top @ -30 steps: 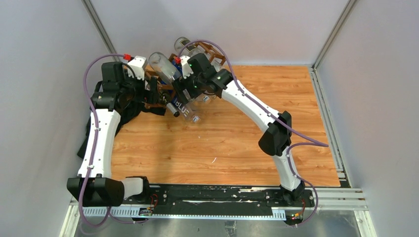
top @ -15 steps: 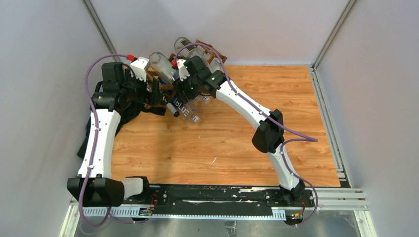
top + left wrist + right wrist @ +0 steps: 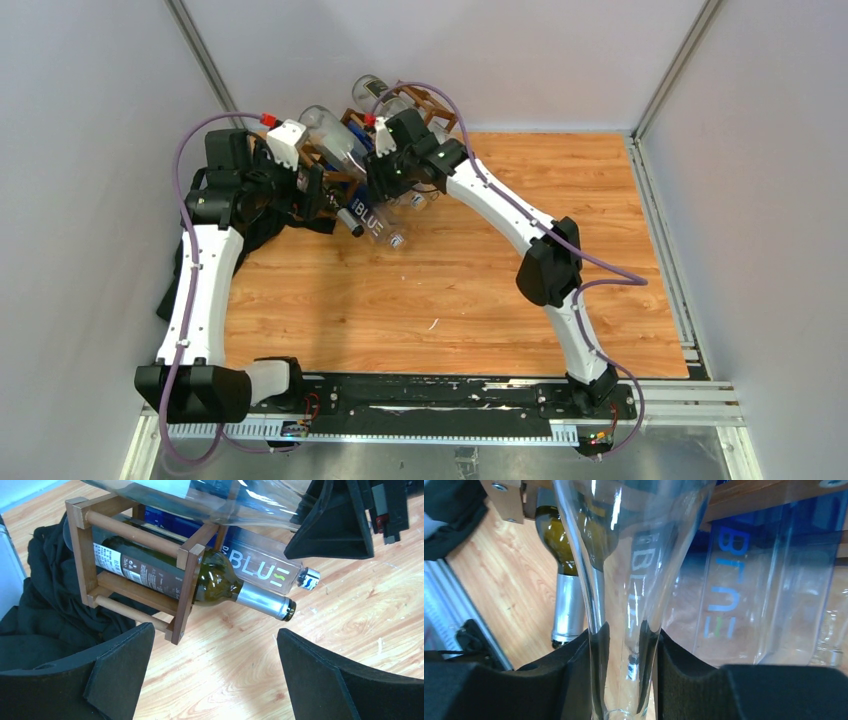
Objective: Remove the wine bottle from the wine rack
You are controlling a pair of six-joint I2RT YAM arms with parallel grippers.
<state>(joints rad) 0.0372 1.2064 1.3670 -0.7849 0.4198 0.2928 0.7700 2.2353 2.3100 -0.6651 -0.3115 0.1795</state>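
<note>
My right gripper will hand the clear wine bottle over to my left gripper, above the table (image 3: 382,245) in front of the wine rack.
The dark brown wine rack (image 3: 428,101) (image 3: 187,572) stands at the table's far left, several bottles lying in it. A clear glass wine bottle (image 3: 334,138) (image 3: 235,499) lies on its upper tier, neck pointing forward. My right gripper (image 3: 624,666) is shut on that clear neck (image 3: 623,590), with a foam pad (image 3: 580,676) pressed against each side. A dark green bottle (image 3: 160,572) with a silver capsule lies in the lower cell beside a blue-lettered clear bottle (image 3: 264,569). My left gripper (image 3: 215,675) hangs open over bare table just in front of the rack's corner, holding nothing.
A black cloth (image 3: 45,605) (image 3: 180,270) is bunched on the table left of the rack. Grey walls close in behind and to the left. Wooden tabletop (image 3: 480,280) stretches to the right and front.
My right gripper has closed from wide open onto the clear bottle's neck. The right arm shifted slightly toward the rack. The left arm barely moved.
</note>
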